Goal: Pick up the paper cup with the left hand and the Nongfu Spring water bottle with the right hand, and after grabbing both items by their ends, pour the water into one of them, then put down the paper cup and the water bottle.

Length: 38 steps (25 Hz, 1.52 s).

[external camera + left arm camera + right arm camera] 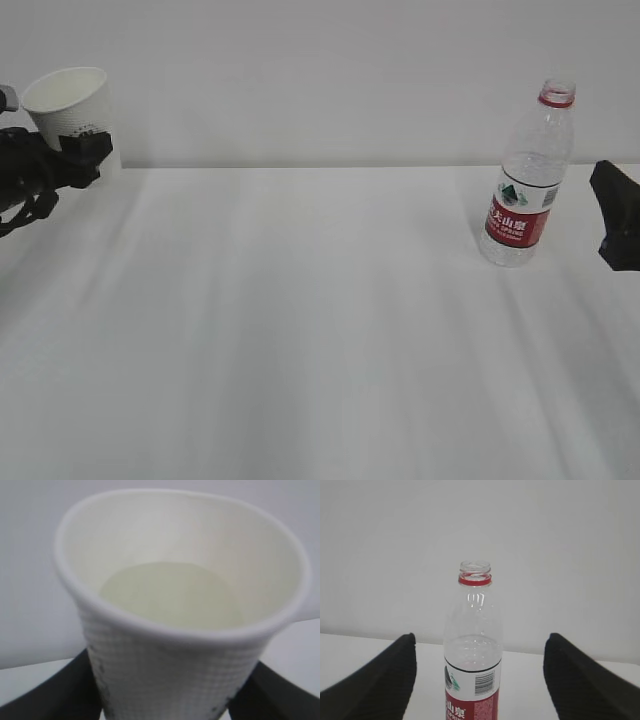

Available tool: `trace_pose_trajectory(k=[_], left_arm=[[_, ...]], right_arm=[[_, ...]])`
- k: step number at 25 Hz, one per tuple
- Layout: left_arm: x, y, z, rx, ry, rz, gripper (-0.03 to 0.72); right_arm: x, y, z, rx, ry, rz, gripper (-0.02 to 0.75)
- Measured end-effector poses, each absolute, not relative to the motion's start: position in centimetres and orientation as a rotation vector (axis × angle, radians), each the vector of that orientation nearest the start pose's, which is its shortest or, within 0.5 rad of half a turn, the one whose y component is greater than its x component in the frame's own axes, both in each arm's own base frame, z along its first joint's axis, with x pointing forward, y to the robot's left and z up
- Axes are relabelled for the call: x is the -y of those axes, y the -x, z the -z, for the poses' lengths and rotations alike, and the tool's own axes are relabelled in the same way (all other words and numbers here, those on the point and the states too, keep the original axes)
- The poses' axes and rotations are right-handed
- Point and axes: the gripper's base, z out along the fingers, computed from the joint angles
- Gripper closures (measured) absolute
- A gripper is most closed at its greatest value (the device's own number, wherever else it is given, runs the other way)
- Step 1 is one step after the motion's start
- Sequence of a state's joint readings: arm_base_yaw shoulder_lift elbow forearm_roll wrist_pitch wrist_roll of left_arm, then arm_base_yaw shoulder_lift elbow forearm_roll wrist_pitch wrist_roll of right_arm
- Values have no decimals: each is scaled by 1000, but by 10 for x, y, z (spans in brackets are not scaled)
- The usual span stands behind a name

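Observation:
Next, I let go of the paper cup with my left gripper on the white table (99,256) below its fingers, a little away from the wall.
The white paper cup (70,110) is held upright in the air at the far left, with my left gripper (85,155) shut on its lower wall. In the left wrist view the cup (175,645) fills the frame, and a black finger (60,690) presses on each side of it. A pale disc shows at its bottom; I cannot tell whether that is water. The uncapped Nongfu Spring water bottle (525,190) stands upright on the table at the right, with water (472,652) up to just above its label. My right gripper (480,640) is open, level with the bottle (474,645) and short of it.
A white table (300,320) runs across the exterior view against a plain white wall. Only the tip of the right gripper (612,210) shows at the right edge, a short way right of the bottle.

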<state>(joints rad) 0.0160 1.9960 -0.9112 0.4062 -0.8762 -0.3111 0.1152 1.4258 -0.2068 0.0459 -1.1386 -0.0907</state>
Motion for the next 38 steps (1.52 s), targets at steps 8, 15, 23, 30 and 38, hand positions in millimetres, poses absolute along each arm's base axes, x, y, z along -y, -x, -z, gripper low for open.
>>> trace_pose_trajectory(k=[8,15,23,30,38], left_arm=[[20,-392,-151,-1728,-170,284,196],[20,-392,-138,-1761,-166,289,196],[19,-373,-122,-1792,-170,266,196],[17,-360,-101,-1752,-118,273,196],[15,-349,-73,-1822,-68,273,197]], right_arm=[[-23,-214,-191,-1558,138,-11,145],[-23,-214,-191,-1558,141,-12,145],[-23,-214,-189,-1573,143,-12,145],[-24,-214,-189,-1582,150,-14,145],[-26,-213,-185,-1614,185,-25,145]])
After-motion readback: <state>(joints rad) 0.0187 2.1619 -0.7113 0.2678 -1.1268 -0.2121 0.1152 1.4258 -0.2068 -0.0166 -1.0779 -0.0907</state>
